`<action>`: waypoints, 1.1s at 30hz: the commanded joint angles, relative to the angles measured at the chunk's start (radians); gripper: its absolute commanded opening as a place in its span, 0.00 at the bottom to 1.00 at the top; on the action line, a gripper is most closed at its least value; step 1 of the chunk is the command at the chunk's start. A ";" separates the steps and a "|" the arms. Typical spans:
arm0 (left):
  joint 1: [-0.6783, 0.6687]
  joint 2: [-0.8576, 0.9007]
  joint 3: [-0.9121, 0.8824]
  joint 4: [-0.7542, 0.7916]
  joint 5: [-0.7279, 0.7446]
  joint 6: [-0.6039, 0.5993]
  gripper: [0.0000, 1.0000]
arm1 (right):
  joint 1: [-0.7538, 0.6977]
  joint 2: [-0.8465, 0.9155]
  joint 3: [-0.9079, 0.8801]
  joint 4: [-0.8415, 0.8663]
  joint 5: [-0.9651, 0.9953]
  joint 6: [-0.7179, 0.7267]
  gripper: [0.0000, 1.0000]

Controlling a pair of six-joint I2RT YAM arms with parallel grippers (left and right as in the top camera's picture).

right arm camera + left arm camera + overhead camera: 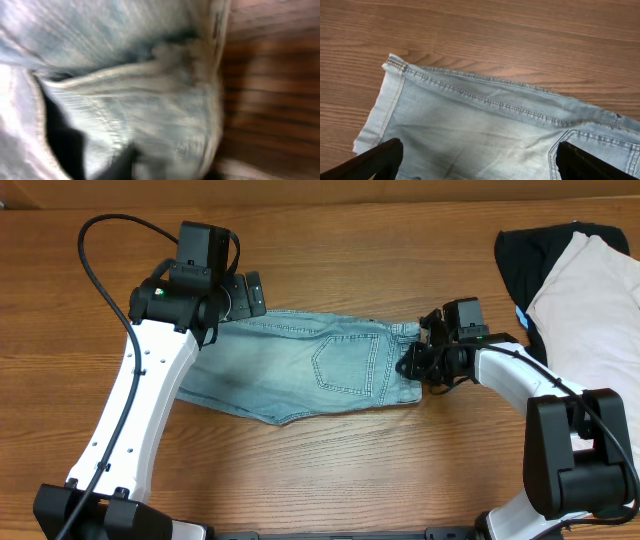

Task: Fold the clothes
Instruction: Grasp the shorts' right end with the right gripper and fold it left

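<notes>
Once the denim shorts' waistband is folded left over the hemmed leg end [191,368] [371,119], I will move my left gripper to the waistband and close it there.
The light-blue denim shorts [300,365] lie flat across the middle of the wooden table, back pocket up. My left gripper [248,295] hovers over their far left part. In the left wrist view its fingers [480,147] are wide open and empty above the denim [470,120], near a hemmed leg edge. My right gripper [412,363] is at the shorts' right end, at the waistband. The right wrist view is blurred and filled with bunched denim [125,60] very close up. The fingers seem closed on this fabric.
Cream-beige trousers [590,310] lie on a black garment [530,255] at the far right of the table. The left arm's black cable [90,260] loops over the far left. Bare wood [330,470] lies in front of the shorts.
</notes>
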 commanded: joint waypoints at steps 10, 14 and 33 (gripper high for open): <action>0.005 0.010 0.004 -0.029 -0.034 0.022 1.00 | -0.105 -0.034 0.066 -0.050 -0.126 0.020 0.04; 0.026 0.010 0.004 -0.030 -0.027 0.022 1.00 | -0.220 -0.089 0.199 -0.228 -0.160 -0.095 0.04; 0.098 0.010 0.004 -0.001 -0.031 0.014 1.00 | -0.008 -0.100 0.691 -0.755 -0.104 -0.266 0.04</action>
